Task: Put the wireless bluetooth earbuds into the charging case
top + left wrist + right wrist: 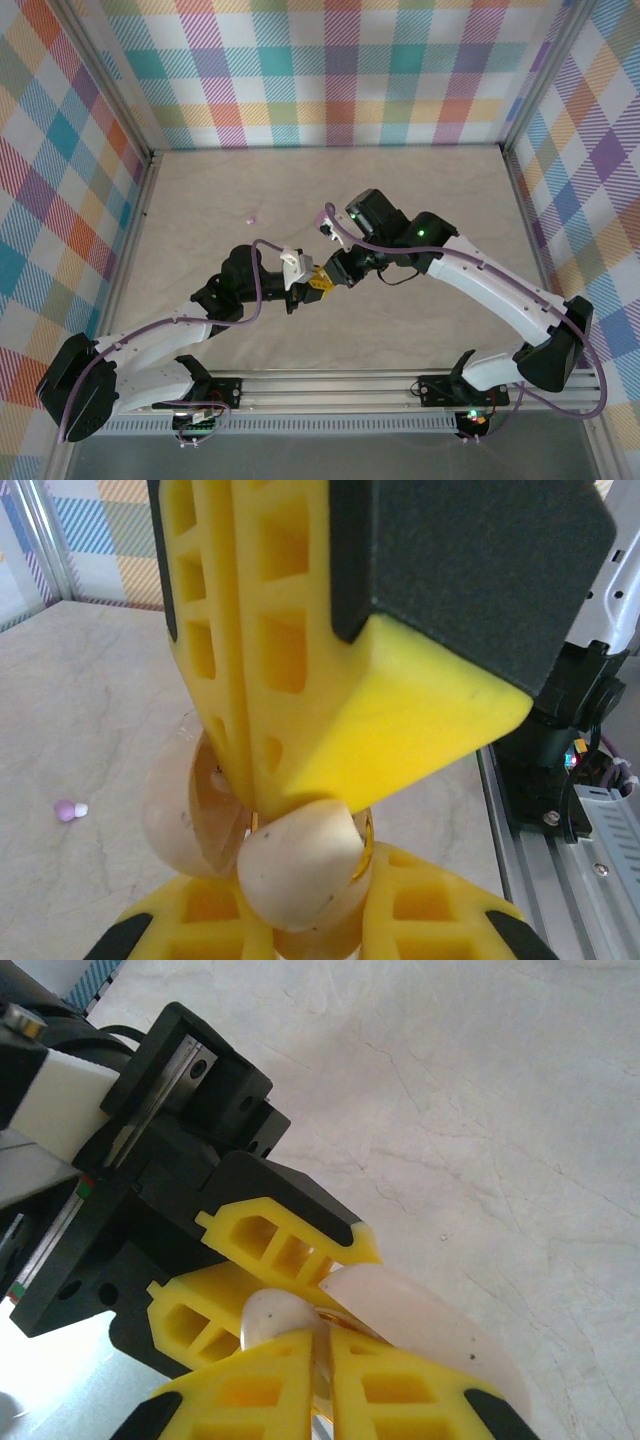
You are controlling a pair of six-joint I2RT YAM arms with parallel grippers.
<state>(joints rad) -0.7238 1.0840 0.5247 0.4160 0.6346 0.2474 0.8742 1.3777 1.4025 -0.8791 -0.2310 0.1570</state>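
My right gripper should open and take the cream earbud squarely by that end (300,867), as the earbud slants from the charging case with its rounded end beside my right gripper's fingers.
The two arms meet over the middle of the table. My left gripper (312,287) (300,905) is shut on a cream charging case (300,865) (272,1315), whose lid (180,815) (430,1325) hangs open. My right gripper (328,277) (325,1360) comes in from the opposite side with its jaws shut to a thin slit, tips at the case's opening. A pale sliver shows in that slit; I cannot tell what it is. One light purple earbud (249,217) (70,809) lies alone on the table, far-left of both grippers.
Plaid walls (90,150) on metal posts close in the table on three sides. A metal rail (330,385) runs along the near edge and carries both arm bases. Bare marbled tabletop (420,180) spreads behind and beside the grippers.
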